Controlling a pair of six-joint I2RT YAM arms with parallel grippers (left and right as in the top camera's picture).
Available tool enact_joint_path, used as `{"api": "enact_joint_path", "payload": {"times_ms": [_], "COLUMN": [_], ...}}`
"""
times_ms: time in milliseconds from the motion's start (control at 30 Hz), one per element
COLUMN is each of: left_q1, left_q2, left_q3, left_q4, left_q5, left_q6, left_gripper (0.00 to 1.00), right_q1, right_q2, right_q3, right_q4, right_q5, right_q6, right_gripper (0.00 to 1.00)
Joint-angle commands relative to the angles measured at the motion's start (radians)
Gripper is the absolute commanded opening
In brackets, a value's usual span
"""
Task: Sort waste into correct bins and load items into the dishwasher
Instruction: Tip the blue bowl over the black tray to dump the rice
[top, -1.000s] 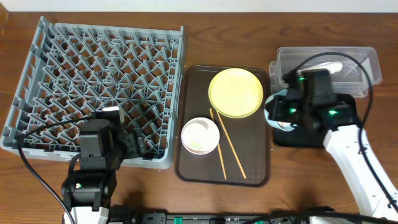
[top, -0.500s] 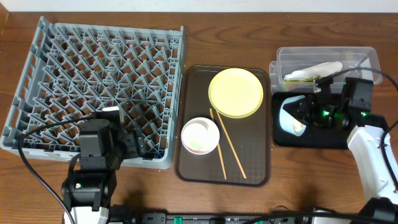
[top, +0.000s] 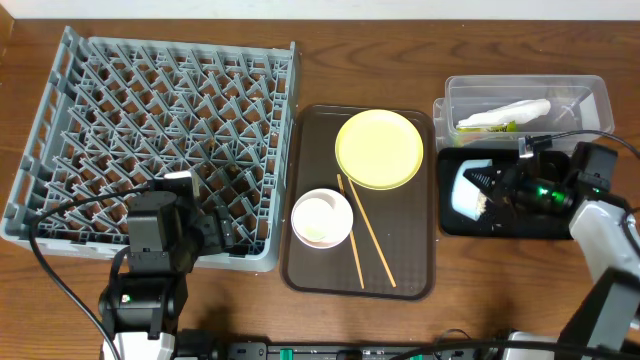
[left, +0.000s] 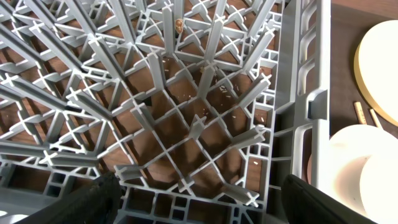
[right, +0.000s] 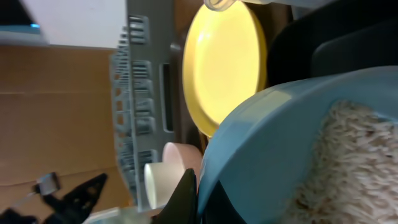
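The robot's right gripper needs to release the light blue bowl on the yellow plate (top: 384, 147) (right: 224, 68) on the brown tray.
My right gripper (top: 497, 190) is shut on the rim of the light blue bowl (top: 467, 190), which is tipped on its side over the black tray (top: 520, 226). In the right wrist view the bowl (right: 280, 137) holds beige rice crumbs (right: 357, 168), with my fingers (right: 198, 198) pinching its edge. The clear tub (top: 592, 96) holds the white napkin (top: 512, 111) and green wrapper (top: 490, 125). The yellow plate (top: 379, 148), white bowl (top: 321, 217) and chopsticks (top: 366, 236) lie on the brown tray (top: 410, 270). My left gripper (left: 199, 199) is open over the grey rack's (top: 160, 120) front right corner.
The rack (left: 186, 93) has a few crumbs on the table under its grid. The white bowl (left: 351, 155) and the chopstick ends (left: 364, 112) show at the right edge of the left wrist view. The plate (right: 224, 62) shows beyond the blue bowl.
My right arm has swung right, carrying the blue bowl from the black tray's left edge to over the tray and tipping it onto its side. The left arm has not moved.
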Motion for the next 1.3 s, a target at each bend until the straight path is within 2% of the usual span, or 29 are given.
{"api": "enact_joint_path", "payload": {"times_ms": [0, 300, 867, 967, 1267], "left_q1": [0.003, 0.003, 0.003, 0.003, 0.003], "left_q2": [-0.001, -0.001, -0.001, -0.001, -0.001], "left_q3": [0.026, 0.026, 0.026, 0.026, 0.026], "left_q4": [0.000, 0.000, 0.000, 0.000, 0.000], "left_q5": [-0.002, -0.002, -0.001, -0.001, -0.002], "left_q6": [-0.008, -0.008, -0.008, -0.008, -0.008], "left_gripper": [0.86, 0.86, 0.85, 0.86, 0.86], "right_q1": [-0.033, -0.140, -0.445, -0.457, -0.430], "right_q2": [0.060, 0.153, 0.153, 0.153, 0.153], "right_q3": [-0.007, -0.007, -0.007, -0.007, -0.007], "right_q4": [0.029, 0.109, 0.111, 0.111, 0.107], "right_q5": [-0.186, -0.381, -0.451, -0.451, -0.451], "right_q6": [-0.013, -0.011, 0.071, 0.079, 0.241], "right_gripper": [0.01, 0.01, 0.01, 0.01, 0.01]}}
